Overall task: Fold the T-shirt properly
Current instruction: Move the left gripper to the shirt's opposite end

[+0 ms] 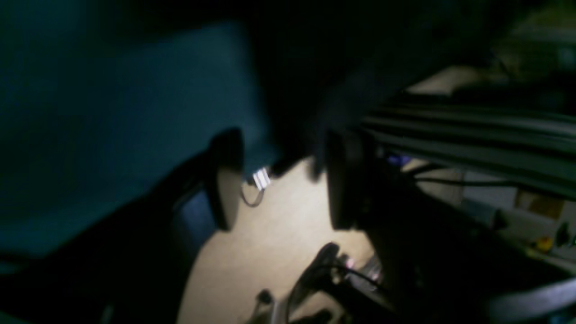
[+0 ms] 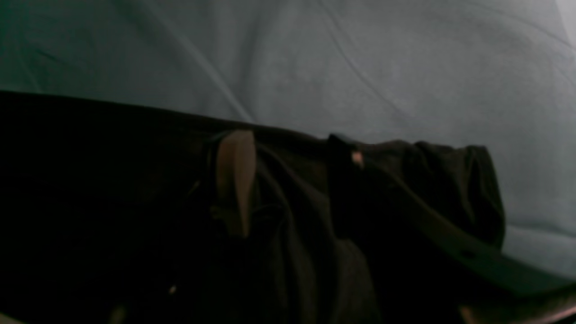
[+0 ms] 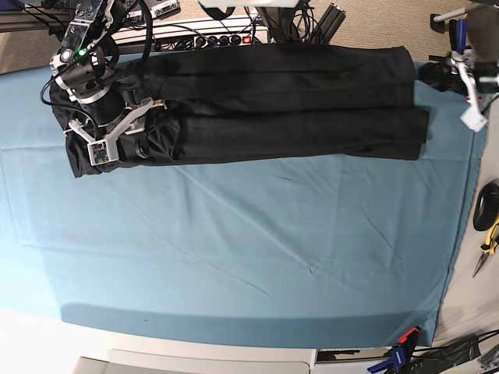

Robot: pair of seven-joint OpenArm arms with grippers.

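Note:
My left gripper is to move in above the black T-shirt's near corner [image 3: 401, 53] [image 1: 335, 121], at the end nearest this gripper, next to the metal rails.
The black T-shirt lies folded into a long double band across the far side of the teal cloth [image 3: 234, 249]. My right gripper [image 3: 109, 132] hovers above its left end. In the right wrist view the fingers [image 2: 236, 180] stand apart, and creased black T-shirt fabric [image 2: 112, 202] lies under and between them; the gripper [image 2: 290, 180] is open. My left gripper [image 3: 466, 86] hovers past the table's right edge, beside the T-shirt's right end. In the left wrist view that gripper [image 1: 285, 180] is open, with beige floor showing between its fingers.
Power strips and cables [image 3: 210, 35] line the far edge behind the T-shirt. Hand tools [image 3: 487, 226] lie off the table to the right. Clamps [image 3: 401, 347] grip the cloth at the near right corner. Teal cloth [image 2: 360, 67] stretches beyond the T-shirt's edge.

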